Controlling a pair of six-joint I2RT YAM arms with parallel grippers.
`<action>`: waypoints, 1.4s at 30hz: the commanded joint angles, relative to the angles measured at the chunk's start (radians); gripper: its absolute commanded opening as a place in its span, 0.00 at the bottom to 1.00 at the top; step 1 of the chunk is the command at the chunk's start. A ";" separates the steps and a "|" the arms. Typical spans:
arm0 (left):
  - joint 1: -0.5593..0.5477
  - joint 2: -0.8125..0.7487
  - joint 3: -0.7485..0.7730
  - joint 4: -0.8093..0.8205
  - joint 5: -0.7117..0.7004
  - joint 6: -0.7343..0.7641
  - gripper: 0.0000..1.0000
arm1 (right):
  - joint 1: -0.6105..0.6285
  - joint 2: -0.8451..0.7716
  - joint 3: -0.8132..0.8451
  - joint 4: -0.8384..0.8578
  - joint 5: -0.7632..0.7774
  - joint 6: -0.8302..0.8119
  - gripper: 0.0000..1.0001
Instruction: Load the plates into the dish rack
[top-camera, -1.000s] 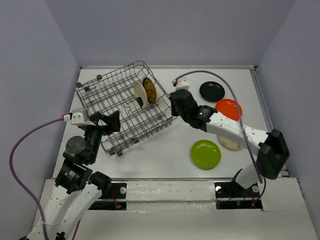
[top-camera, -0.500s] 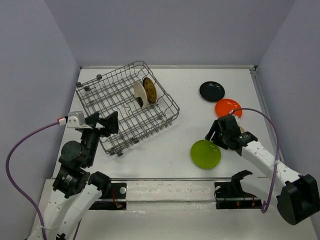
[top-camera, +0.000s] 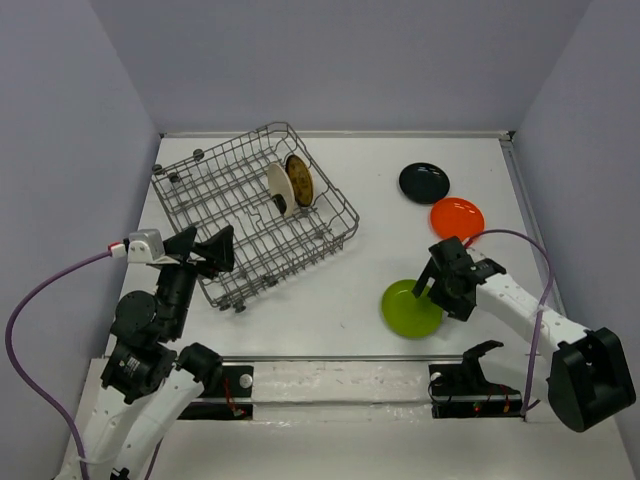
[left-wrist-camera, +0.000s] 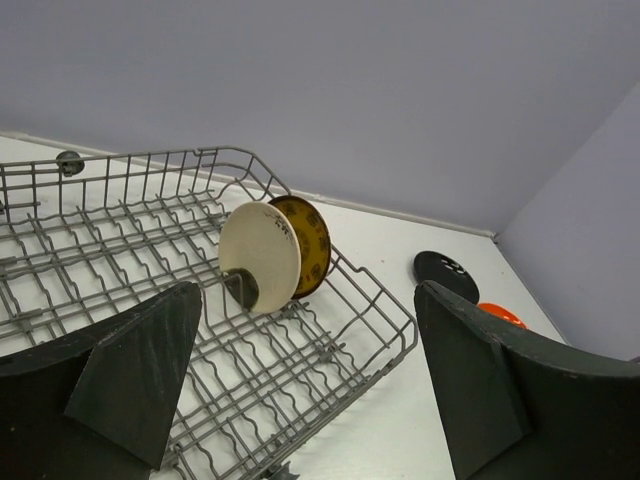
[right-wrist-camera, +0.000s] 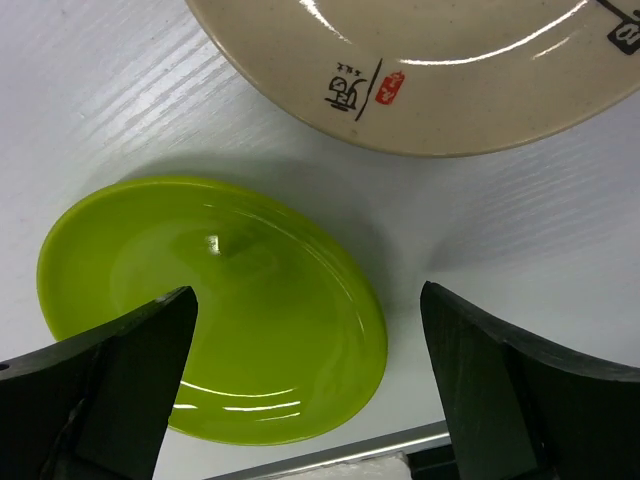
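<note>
The fingers of my right gripper will close on the green plate's rim (top-camera: 441, 316) (right-wrist-camera: 382, 345), on the side farthest from the dish rack.
The grey wire dish rack (top-camera: 215, 195) sits at the back left. A cream plate (top-camera: 281, 189) and a brown-yellow patterned plate (top-camera: 299, 180) stand upright in it. A black plate (top-camera: 424, 182), an orange plate (top-camera: 457, 218) and a lime green plate (top-camera: 410, 309) lie flat on the right. My right gripper (top-camera: 437, 290) hangs open over the green plate's right rim. In the right wrist view that gripper (right-wrist-camera: 310, 380) spans the green plate (right-wrist-camera: 220, 310), and a beige plate (right-wrist-camera: 430, 70) lies beyond. My left gripper (top-camera: 205, 250) is open and empty at the rack's near corner.
In the left wrist view the rack's rim (left-wrist-camera: 380, 310) runs between my open left gripper (left-wrist-camera: 310, 390). Grey walls close the table on three sides. The right arm's cable (top-camera: 520, 240) loops to the front right of the orange plate.
My right arm has swung from the rack's right edge back to the front right. It has opened wide over the green plate. The left gripper has drifted slightly left.
</note>
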 joint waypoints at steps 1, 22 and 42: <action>-0.006 -0.020 0.031 0.037 -0.019 0.007 0.99 | -0.018 0.024 0.034 -0.020 0.030 0.008 0.99; -0.004 0.028 0.033 0.037 -0.025 0.007 0.99 | -0.043 0.084 -0.159 0.457 -0.416 -0.004 0.54; 0.012 0.074 0.033 0.041 -0.020 0.010 0.99 | -0.043 -0.032 -0.118 0.392 -0.371 -0.087 0.07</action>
